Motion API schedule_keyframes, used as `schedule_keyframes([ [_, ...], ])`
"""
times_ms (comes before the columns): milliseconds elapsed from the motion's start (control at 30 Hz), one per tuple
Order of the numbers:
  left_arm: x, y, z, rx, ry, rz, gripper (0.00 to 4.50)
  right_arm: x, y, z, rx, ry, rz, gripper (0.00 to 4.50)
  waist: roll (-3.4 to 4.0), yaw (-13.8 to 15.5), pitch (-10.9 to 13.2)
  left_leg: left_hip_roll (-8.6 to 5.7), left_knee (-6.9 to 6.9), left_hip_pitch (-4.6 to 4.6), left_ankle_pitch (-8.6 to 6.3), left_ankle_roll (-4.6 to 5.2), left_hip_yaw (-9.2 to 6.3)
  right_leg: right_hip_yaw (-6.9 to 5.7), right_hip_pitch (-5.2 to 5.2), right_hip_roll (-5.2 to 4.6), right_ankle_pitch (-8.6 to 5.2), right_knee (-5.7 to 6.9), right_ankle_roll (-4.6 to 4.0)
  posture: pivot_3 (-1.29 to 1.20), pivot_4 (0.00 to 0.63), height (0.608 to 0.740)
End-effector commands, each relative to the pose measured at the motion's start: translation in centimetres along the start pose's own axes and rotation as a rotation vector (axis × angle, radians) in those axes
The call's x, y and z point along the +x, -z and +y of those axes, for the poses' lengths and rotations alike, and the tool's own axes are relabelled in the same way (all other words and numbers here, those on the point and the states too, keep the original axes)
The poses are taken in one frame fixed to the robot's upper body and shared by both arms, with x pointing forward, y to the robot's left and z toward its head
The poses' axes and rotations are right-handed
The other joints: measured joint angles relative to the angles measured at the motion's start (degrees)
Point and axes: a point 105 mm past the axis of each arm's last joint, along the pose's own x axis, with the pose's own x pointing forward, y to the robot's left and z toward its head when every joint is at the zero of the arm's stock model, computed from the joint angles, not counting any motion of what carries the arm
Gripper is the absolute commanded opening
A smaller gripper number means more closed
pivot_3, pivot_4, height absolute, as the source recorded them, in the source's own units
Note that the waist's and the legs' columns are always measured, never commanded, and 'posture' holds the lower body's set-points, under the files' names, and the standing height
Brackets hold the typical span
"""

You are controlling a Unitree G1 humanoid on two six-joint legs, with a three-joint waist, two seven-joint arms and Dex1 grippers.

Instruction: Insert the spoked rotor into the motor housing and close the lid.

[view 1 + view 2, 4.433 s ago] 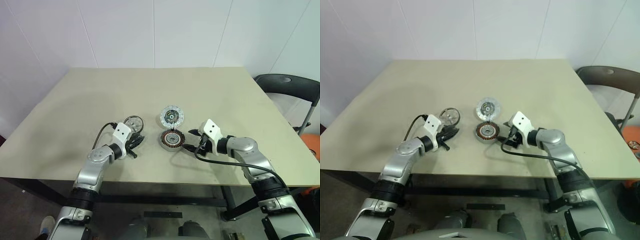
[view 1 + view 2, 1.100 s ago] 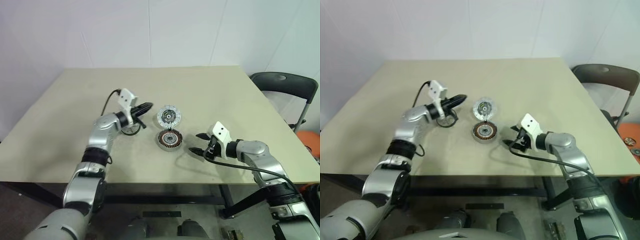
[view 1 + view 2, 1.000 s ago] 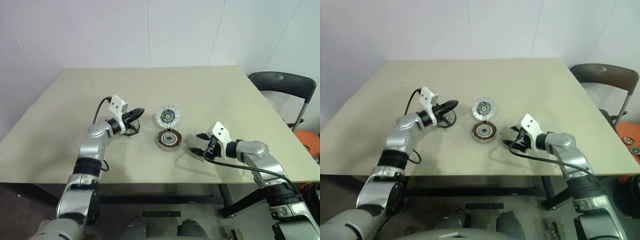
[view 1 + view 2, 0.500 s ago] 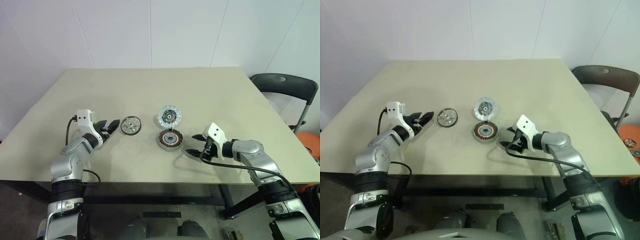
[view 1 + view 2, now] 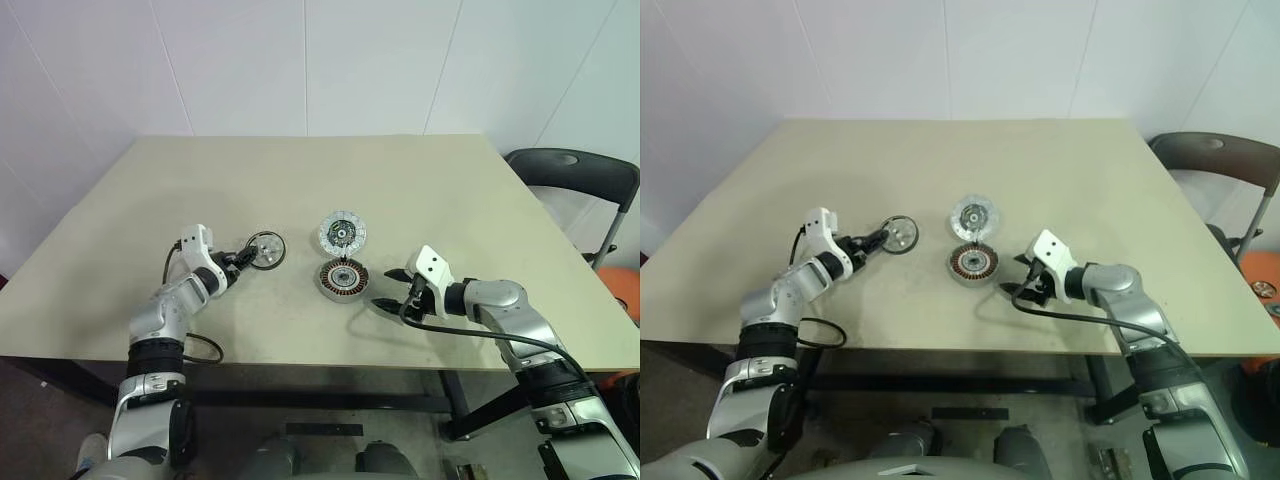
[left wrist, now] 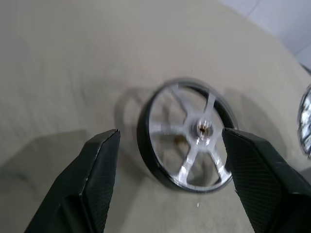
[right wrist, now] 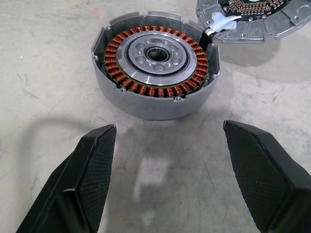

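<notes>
The fingers of my left gripper are spread across the side of the spoked rotor, so I should turn the wrist and pinch the rotor's near rim (image 6: 170,181), keeping the rotor's stem clear for the motor housing.
The spoked rotor (image 5: 266,250), a thin silvery ring with slim spokes, lies on the table left of the other parts. My left gripper (image 5: 238,264) is open just to its left, and in the left wrist view the rotor (image 6: 187,136) sits ahead between the two spread fingertips (image 6: 104,145), untouched. The motor housing (image 5: 342,279) with copper windings rests at the table's middle. The silver-white lid (image 5: 342,231) lies just behind it, joined by a short wire. My right gripper (image 5: 390,289) is open to the housing's right, facing the housing (image 7: 156,63) and holding nothing.
The beige table (image 5: 320,180) has wide bare room at the back and on both sides. A black cable (image 5: 450,322) trails from my right wrist near the front edge. A dark chair (image 5: 575,165) stands beyond the table's right side.
A second ago my left gripper was nearly shut in front of the rotor, not holding it. It has since moved left and opened, and the rotor still lies on the table. The right arm has stayed put.
</notes>
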Motion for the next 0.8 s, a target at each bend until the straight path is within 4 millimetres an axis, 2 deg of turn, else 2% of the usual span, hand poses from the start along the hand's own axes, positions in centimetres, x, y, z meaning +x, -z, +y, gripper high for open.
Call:
schedule_keyframes([
  [33,0.7,-2.1,-1.1,0.039,0.024,-0.061,4.48,-0.3,-1.4,-0.3,-0.045,0.015,-0.038,3.72,0.00,0.0,0.0,0.00,0.00,-0.01,0.00,0.00,0.00,0.00,-0.01,0.00,0.00,0.00,0.00,0.00,0.000,0.740],
  [300,1.5,-2.1,-1.4,0.049,0.014,-0.046,4.48,-0.3,-1.4,-0.3,-0.045,0.019,-0.038,3.72,-0.01,0.0,0.0,0.00,0.00,-0.01,0.00,0.00,0.00,0.00,-0.01,0.00,0.00,0.00,0.00,0.00,0.000,0.740],
  [600,2.9,-0.4,-3.3,-0.006,0.118,0.046,4.48,0.0,-1.4,-0.1,-0.045,0.016,-0.043,3.72,-0.01,0.1,0.0,-0.01,0.01,-0.01,0.00,0.00,-0.01,-0.02,0.00,0.00,0.00,0.00,0.01,0.00,0.000,0.740],
  [800,3.6,-1.6,-4.2,-0.057,0.150,-0.006,4.48,-0.2,-1.3,-0.2,-0.045,0.022,-0.041,3.72,-0.03,0.0,0.0,-0.02,0.00,-0.03,0.00,0.00,-0.01,-0.02,-0.01,-0.01,0.00,0.00,0.01,0.00,0.000,0.740],
])
